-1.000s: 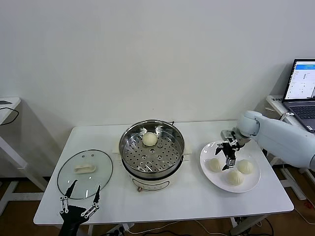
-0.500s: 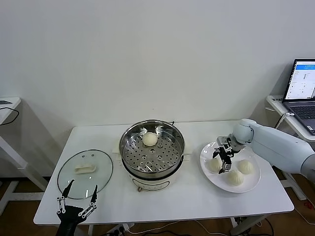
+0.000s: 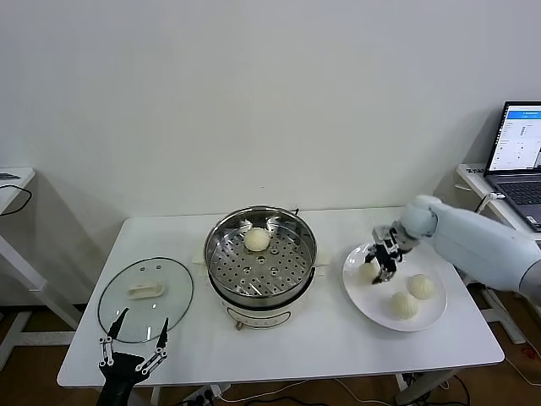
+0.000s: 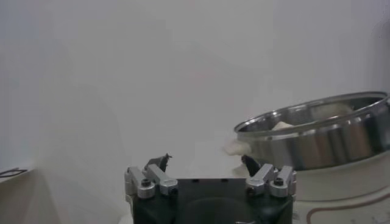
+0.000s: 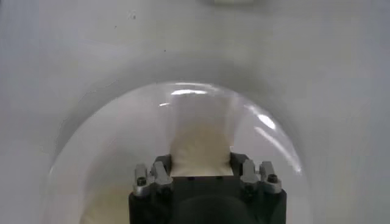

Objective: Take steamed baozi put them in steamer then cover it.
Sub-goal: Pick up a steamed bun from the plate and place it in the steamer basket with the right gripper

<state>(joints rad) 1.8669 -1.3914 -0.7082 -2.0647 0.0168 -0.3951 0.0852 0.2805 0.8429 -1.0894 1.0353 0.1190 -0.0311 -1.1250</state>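
My right gripper releases the baozi next on the steamer tray's side [image 3: 232, 266] nearest the glass cover.
My right gripper [image 3: 383, 259] is shut on one steamed baozi [image 3: 368, 271] at the left part of the white plate [image 3: 363, 296]. The right wrist view shows that bun [image 5: 201, 143] squeezed between the jaws of the right gripper [image 5: 201, 165]. Two more baozi [image 3: 421, 286] [image 3: 404, 305] lie on the plate. Another baozi [image 3: 258, 239] sits on the perforated tray of the steamer [image 3: 260, 292] at the table's middle. The glass cover [image 3: 145, 296] lies flat at the left. My left gripper [image 3: 133, 340] hangs open by the front edge, just before the cover; its wrist view shows the left gripper [image 4: 207, 163] empty beside the steamer [image 4: 317, 137].
A laptop [image 3: 517, 161] stands on a side table at the far right. Another small table [image 3: 13, 182] is at the far left. Bare white tabletop [image 3: 338, 338] lies in front of the steamer and plate.
My right gripper has shut on the plate's left baozi and shifted slightly left and up with it. The left gripper has barely moved.
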